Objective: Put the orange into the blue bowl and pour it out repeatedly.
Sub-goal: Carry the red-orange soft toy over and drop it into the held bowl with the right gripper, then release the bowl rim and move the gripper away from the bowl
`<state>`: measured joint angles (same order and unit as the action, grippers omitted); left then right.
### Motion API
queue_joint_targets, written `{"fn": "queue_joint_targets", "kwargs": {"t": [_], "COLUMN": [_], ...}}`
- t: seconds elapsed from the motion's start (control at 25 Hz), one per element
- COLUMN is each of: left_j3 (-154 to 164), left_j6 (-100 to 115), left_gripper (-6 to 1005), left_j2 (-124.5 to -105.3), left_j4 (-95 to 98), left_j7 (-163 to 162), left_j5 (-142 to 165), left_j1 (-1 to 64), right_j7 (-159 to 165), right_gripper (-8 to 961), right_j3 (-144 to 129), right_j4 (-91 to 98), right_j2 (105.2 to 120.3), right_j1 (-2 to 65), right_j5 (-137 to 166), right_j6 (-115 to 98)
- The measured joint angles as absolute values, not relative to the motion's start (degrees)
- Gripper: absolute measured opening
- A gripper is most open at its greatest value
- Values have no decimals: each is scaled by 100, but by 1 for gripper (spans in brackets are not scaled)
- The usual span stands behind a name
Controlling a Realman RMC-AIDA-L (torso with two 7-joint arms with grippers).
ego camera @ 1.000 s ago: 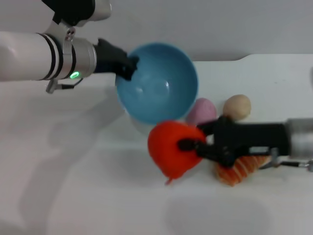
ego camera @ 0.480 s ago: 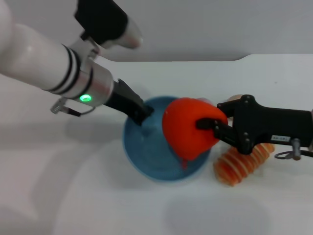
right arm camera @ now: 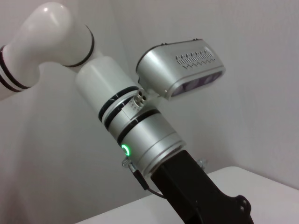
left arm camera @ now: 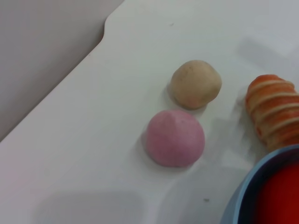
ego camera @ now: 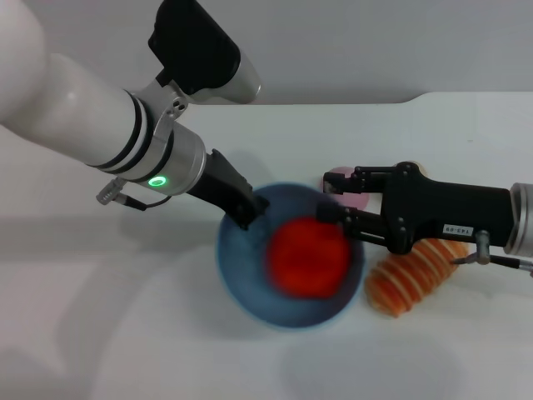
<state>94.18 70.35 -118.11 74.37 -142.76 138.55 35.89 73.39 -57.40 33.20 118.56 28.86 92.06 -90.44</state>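
My left gripper should set the light-blue bowl down on the white table [ego camera: 284, 269], beside the striped bread piece.
The red-orange orange [ego camera: 308, 258] lies inside the light-blue bowl [ego camera: 237, 271] just above the white table, free of both grippers. In the left wrist view a corner of the bowl [left arm camera: 245, 189] shows with the orange [left arm camera: 280, 198] in it. My left gripper [ego camera: 250, 212] is shut on the bowl's far-left rim. From the right, my right gripper [ego camera: 327, 197] reaches over the bowl's far-right edge, just above the orange; it is open and holds nothing.
A pink ball [ego camera: 354, 185] [left arm camera: 175, 137] sits just behind the right gripper, with a beige ball [left arm camera: 195, 84] beyond it. The orange-and-cream striped bread piece [ego camera: 412, 279] [left arm camera: 275, 112] lies right of the bowl under the right arm. The right wrist view shows only my left arm [right arm camera: 145, 140].
The right gripper held the orange while the left arm moved the bowl under it, then opened, and the orange dropped in. The left arm tipped the bowl back upright and lowered it toward the table.
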Motion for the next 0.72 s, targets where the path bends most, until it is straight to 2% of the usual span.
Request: {"fn": "queue_joint_targets", "kwargs": {"t": [0.36,0.72], "left_j3": [9406,9662], "left_j6": [6924,6693], "left_gripper": [1,1], "left_j2": [-11801,-11846], "left_j4": [7075,6673], "left_j7": [-14276,-14276], "left_j5": [13856,13854], "left_j1": [3612,3697], "right_j7": [7243,6990], "right_gripper": [574,575], "right_j3": [-5621,-5166], "right_j4": [3337,3324], "right_j2": [11859,11854], "right_j1": [2631,2339], "right_j5": [8712,8369], "right_j6": [-9201,-9178]}}
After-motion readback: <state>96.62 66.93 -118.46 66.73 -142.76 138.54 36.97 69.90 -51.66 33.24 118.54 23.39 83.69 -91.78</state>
